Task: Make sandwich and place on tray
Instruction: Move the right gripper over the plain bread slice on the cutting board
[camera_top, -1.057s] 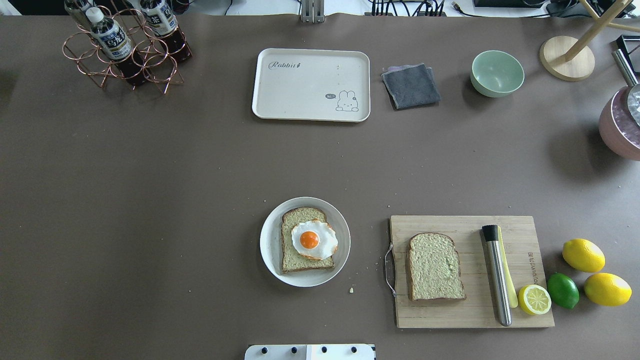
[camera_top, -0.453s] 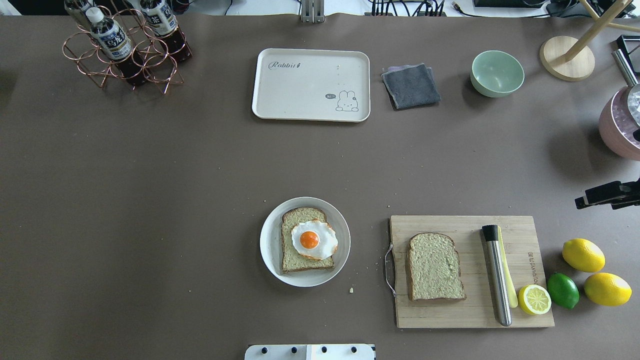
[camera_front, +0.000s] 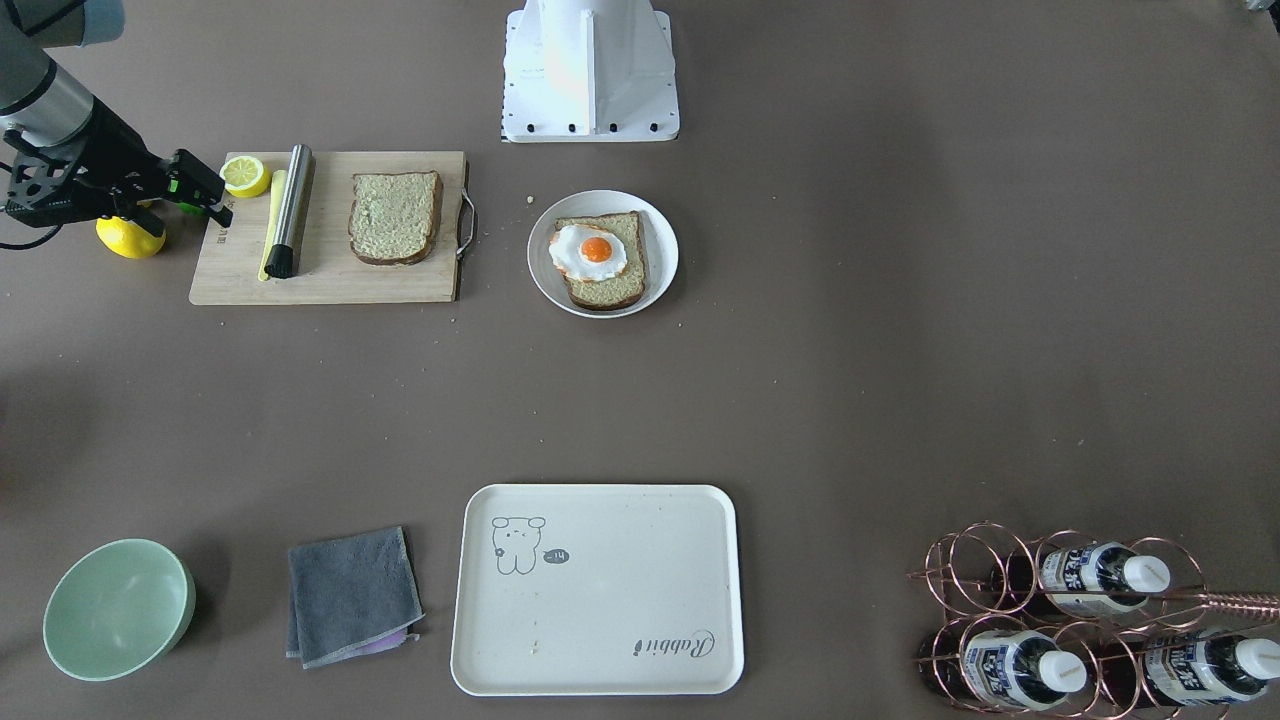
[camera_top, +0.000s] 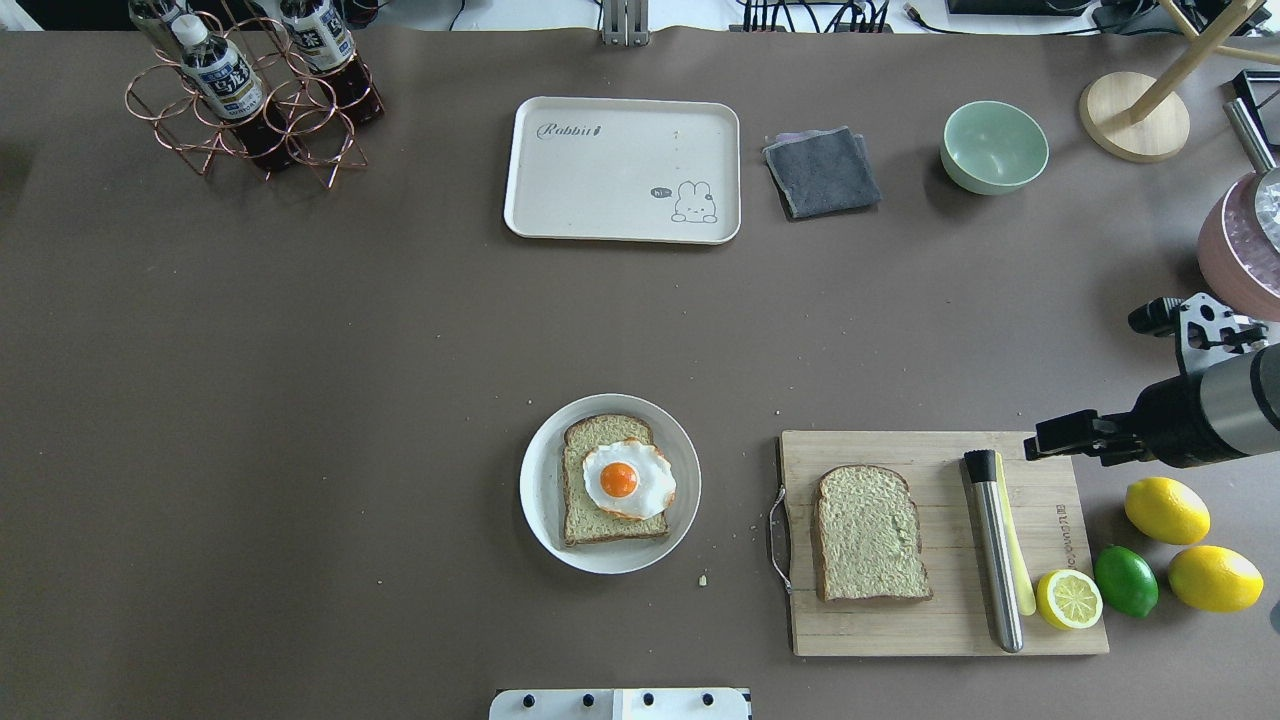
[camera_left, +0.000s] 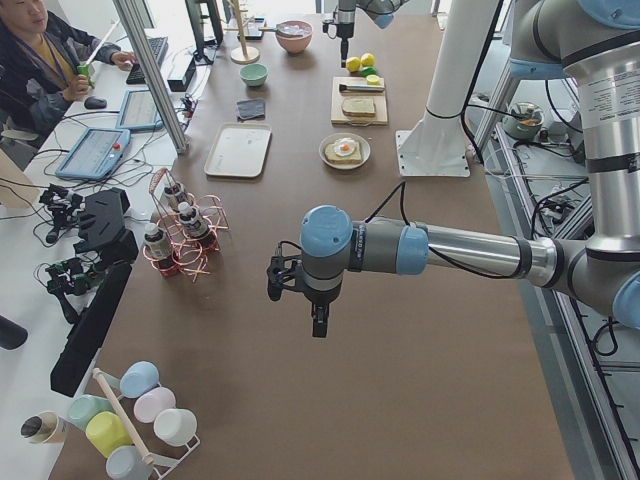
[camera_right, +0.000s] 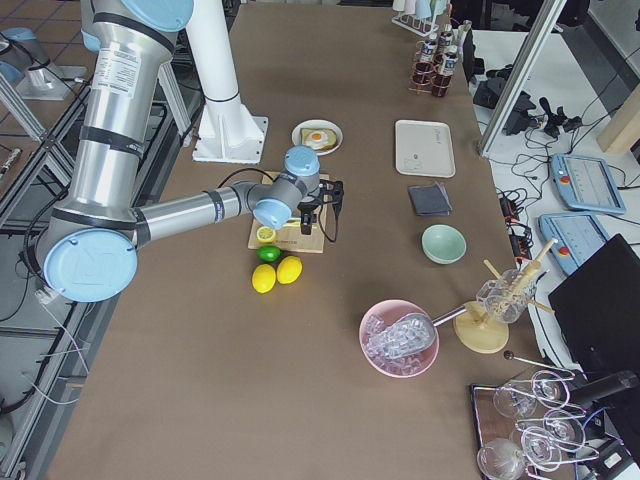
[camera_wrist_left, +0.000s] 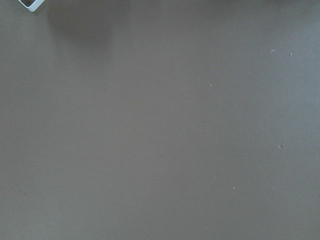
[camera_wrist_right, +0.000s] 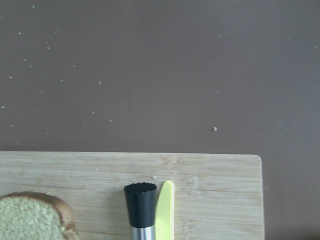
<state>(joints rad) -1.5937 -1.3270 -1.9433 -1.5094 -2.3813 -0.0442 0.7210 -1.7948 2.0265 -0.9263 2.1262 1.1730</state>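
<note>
Next, I close my right gripper on the bare bread slice's crust edge (camera_front: 359, 209) facing the steel muddler, on the cutting board.
A bread slice with a fried egg (camera_top: 628, 480) on top lies on a small white plate (camera_top: 535, 490) in the middle near the robot. The second bread slice (camera_top: 868, 535) lies bare on the wooden cutting board (camera_top: 950, 625), also seen in the front view (camera_front: 394, 217). The cream tray (camera_top: 600, 190) sits empty at the far side. My right gripper (camera_top: 1032, 447) hovers over the board's far right corner, its jaws apart and empty. My left gripper (camera_left: 318, 325) shows only in the left side view, over bare table; I cannot tell its state.
A steel muddler (camera_top: 995, 550), a yellow knife and a lemon half (camera_top: 1068, 598) lie on the board's right part. Two lemons and a lime (camera_top: 1125, 580) sit right of it. A grey cloth (camera_top: 822, 172), green bowl (camera_top: 993, 147), pink ice bowl and bottle rack (camera_top: 245, 95) stand far off.
My right arm has come in from the right edge and moved left and nearer, from over the table near the pink ice bowl to over the board's far right corner. Nothing else has moved.
</note>
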